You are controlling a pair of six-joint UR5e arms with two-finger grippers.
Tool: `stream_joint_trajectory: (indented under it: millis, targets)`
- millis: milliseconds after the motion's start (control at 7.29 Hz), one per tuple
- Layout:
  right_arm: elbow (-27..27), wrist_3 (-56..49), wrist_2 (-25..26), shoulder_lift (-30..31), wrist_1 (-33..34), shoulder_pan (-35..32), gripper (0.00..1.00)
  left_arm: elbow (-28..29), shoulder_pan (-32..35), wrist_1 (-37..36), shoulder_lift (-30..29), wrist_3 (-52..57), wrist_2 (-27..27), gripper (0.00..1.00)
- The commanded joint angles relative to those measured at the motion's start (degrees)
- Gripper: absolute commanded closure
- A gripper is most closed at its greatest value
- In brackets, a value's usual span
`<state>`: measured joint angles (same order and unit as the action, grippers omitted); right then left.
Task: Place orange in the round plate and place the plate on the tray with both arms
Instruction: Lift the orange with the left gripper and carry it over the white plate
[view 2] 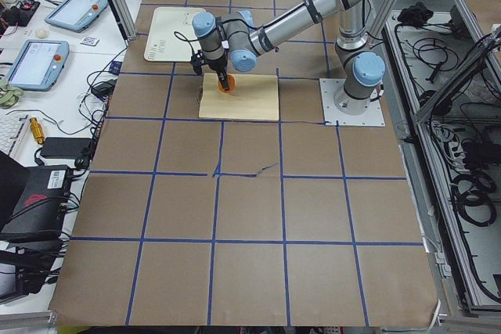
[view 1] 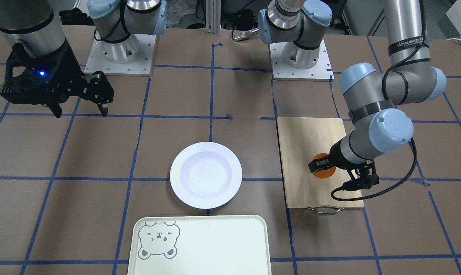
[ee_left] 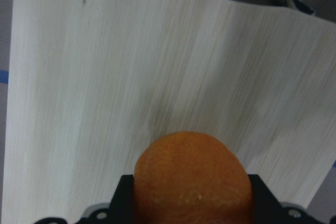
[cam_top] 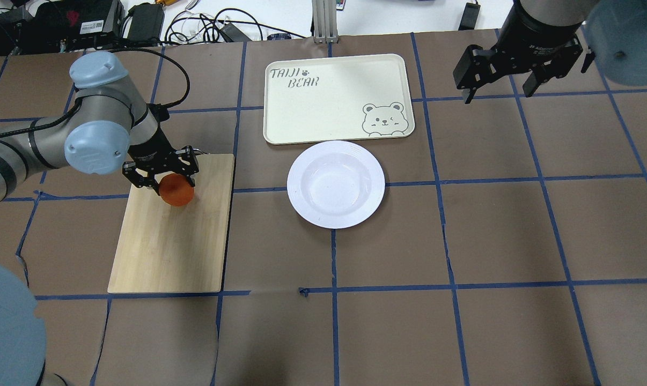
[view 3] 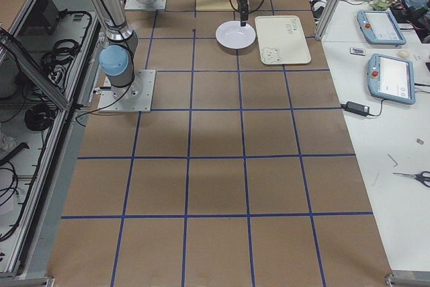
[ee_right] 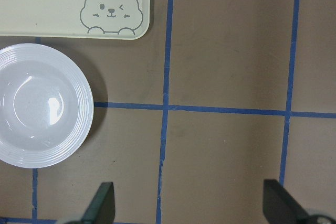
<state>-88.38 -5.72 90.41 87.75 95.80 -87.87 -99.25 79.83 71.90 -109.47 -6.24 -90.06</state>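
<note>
Next, I release the orange near the middle of the empty round plate (view 1: 206,172) with my left gripper.
The orange (cam_top: 177,194) sits between the fingers of my left gripper (cam_top: 168,182), which is shut on it over the far end of the wooden board. The left wrist view shows the orange (ee_left: 191,177) clamped between the black fingers, with the board below it. In the front view the orange (view 1: 324,174) is half hidden by the left gripper (view 1: 322,168). The round plate (cam_top: 302,177) lies empty mid-table, just in front of the tray (cam_top: 329,102). My right gripper (cam_top: 499,94) hangs open, high above the table to the right of the tray, holding nothing.
The light wooden cutting board (cam_top: 178,241) with a metal handle (view 1: 324,210) lies left of the plate. Brown table paper with blue tape lines (cam_top: 441,241) covers the table. Cables and electronics (cam_top: 87,21) lie beyond the far edge.
</note>
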Motion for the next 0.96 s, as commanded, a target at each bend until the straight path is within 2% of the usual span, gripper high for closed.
stream_joint_trajectory:
  millis: [0, 275, 549, 824]
  targets:
    - [0.0, -0.1, 0.0, 0.0, 0.0, 0.1, 0.0, 10.1, 1.6, 11.7, -0.5, -3.9, 1.9, 1.0]
    - [0.0, 0.2, 0.0, 0.0, 0.0, -0.1, 0.0, 13.7, 9.2, 10.9, -1.5, -14.4, 3.3, 1.0]
    - [-0.3, 0.0, 0.0, -0.3, 0.0, -0.1, 0.0, 13.6, 16.1, 3.1, -3.1, -24.6, 8.8, 1.0]
    - [-0.7, 0.5, 0.1, -0.3, 0.0, -0.1, 0.0, 13.3, 23.4, 1.3, -5.7, -32.7, 10.9, 1.0]
